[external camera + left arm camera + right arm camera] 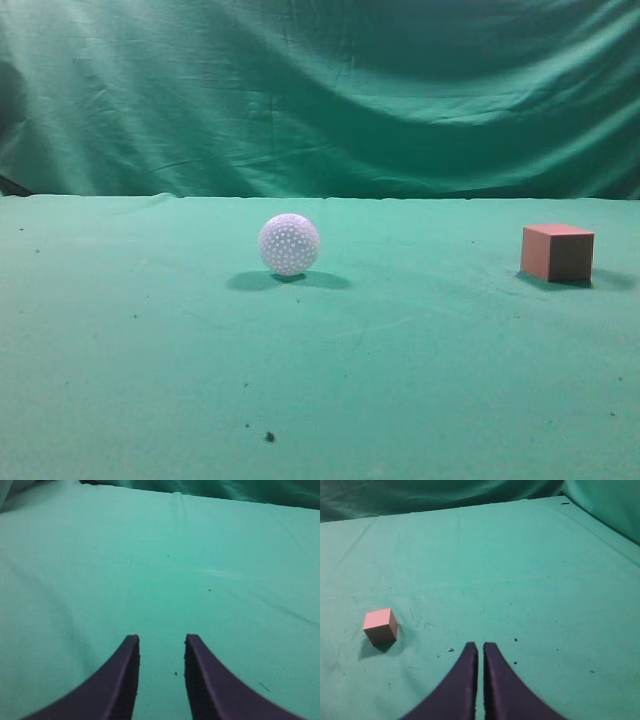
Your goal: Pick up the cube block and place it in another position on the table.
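Note:
My right gripper goes to the salmon-pink cube block next and closes its fingers on the cube block's opposite sides [557, 253] [381, 626].
The salmon-pink cube block [557, 252] rests on the green table [320, 380] at the right in the exterior view. It also shows in the right wrist view [380, 626], to the left of and beyond my right gripper [480, 646], whose dark fingers are nearly together with nothing between them. My left gripper [161, 639] is open and empty over bare cloth; the cube is not in its view. Neither gripper shows in the exterior view.
A pale lilac ball with white dots [289, 244] sits on the table left of the cube. A wrinkled green curtain [320, 90] hangs behind the table. Small dark specks dot the cloth.

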Robot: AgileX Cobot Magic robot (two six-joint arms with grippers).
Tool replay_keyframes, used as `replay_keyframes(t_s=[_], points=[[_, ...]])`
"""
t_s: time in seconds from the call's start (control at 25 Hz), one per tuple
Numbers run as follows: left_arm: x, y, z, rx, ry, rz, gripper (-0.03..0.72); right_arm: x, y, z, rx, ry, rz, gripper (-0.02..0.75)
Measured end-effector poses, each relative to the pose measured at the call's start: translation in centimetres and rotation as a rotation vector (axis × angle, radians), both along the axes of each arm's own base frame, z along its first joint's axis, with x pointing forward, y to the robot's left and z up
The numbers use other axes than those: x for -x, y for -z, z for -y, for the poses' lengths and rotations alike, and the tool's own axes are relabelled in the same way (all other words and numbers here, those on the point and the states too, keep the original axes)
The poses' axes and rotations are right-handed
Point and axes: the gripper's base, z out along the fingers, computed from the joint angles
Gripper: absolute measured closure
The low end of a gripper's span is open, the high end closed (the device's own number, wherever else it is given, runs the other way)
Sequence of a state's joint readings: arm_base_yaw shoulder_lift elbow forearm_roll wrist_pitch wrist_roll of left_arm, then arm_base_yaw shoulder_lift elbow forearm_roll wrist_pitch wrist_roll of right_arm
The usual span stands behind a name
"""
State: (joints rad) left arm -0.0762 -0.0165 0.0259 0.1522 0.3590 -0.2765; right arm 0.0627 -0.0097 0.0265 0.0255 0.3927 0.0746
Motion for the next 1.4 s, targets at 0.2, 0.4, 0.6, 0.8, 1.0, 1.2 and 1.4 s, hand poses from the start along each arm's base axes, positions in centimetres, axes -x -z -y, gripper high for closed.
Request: replay_keyframes(t_s=[0.2, 0.4, 0.6, 0.8, 1.0, 1.2, 1.4], points=[[0.0, 0.0, 0.0, 0.000, 0.000, 0.000, 0.426, 0.0, 0.0, 0.0, 0.000, 0.000, 0.000, 0.738], [0.0, 0.0, 0.0, 0.000, 0.000, 0.000, 0.426, 0.0, 0.0, 0.0, 0.000, 0.000, 0.000, 0.738], [0.0, 0.0, 0.0, 0.000, 0.000, 0.000, 0.426, 0.0, 0.0, 0.0, 0.000, 0.000, 0.000, 0.738], [0.0, 0.0, 0.0, 0.000, 0.000, 0.000, 0.426, -0.2, -0.5, -0.1, -0.051, 0.001, 0.063, 0.738], [0.0, 0.0, 0.0, 0.000, 0.000, 0.000, 0.426, -0.4, -4.3, 0.2, -0.198, 0.042, 0.475, 0.738], [0.0, 0.0, 0.0, 0.000, 0.000, 0.000, 0.426, 0.7, -8.6, 0.6, -0.180, 0.060, 0.738, 0.738], [0.0, 0.0, 0.0, 0.000, 0.000, 0.000, 0.426, 0.6, -13.9, 0.0, -0.149, -0.003, 0.520, 0.738]])
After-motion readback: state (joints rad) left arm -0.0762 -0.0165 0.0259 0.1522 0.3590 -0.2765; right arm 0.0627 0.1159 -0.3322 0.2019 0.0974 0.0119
